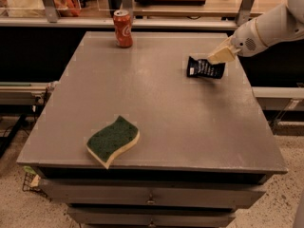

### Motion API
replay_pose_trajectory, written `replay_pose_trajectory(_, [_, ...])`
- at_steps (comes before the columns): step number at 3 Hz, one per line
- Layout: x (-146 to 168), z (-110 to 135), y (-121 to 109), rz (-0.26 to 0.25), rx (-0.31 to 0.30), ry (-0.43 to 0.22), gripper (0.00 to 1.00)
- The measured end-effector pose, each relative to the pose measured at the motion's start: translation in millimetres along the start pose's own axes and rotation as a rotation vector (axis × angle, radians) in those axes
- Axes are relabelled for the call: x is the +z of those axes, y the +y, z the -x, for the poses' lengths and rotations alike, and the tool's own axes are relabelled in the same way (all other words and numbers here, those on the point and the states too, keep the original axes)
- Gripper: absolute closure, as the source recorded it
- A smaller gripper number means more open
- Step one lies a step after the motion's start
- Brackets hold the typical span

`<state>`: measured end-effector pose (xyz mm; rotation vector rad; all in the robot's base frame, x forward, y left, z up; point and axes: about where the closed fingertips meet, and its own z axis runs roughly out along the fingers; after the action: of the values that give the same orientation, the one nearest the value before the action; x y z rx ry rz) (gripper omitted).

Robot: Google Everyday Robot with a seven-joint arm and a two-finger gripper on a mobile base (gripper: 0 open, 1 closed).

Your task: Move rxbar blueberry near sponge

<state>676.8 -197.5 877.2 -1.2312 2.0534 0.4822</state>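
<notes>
My gripper is going to set the rxbar blueberry down on the grey table (pixel 163 120) beside the sponge, toward the arm's side.
The rxbar blueberry (pixel 205 68), a dark wrapper with white lettering, is at the table's far right. My gripper (pixel 220 55), with pale fingers, comes in from the right and is shut on the bar's upper right end. The bar hangs tilted just above the table top. The sponge (pixel 113 140), green on top with pale yellow foam below, lies near the table's front left edge, far from the bar and the gripper.
A red soda can (pixel 123 28) stands upright at the far left of the grey table (pixel 156 113). A shelf with bags and trays runs behind the table. The white arm (pixel 270 27) reaches in from the upper right. Drawers sit under the table's front.
</notes>
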Motion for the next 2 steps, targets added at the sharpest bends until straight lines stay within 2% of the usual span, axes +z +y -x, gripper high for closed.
replay_pose_trajectory(1, [-17, 7, 49, 0.109, -0.031, -0.011, 1.00])
replay_pose_trajectory(2, [-31, 9, 93, 0.205, -0.029, -0.028, 1.00])
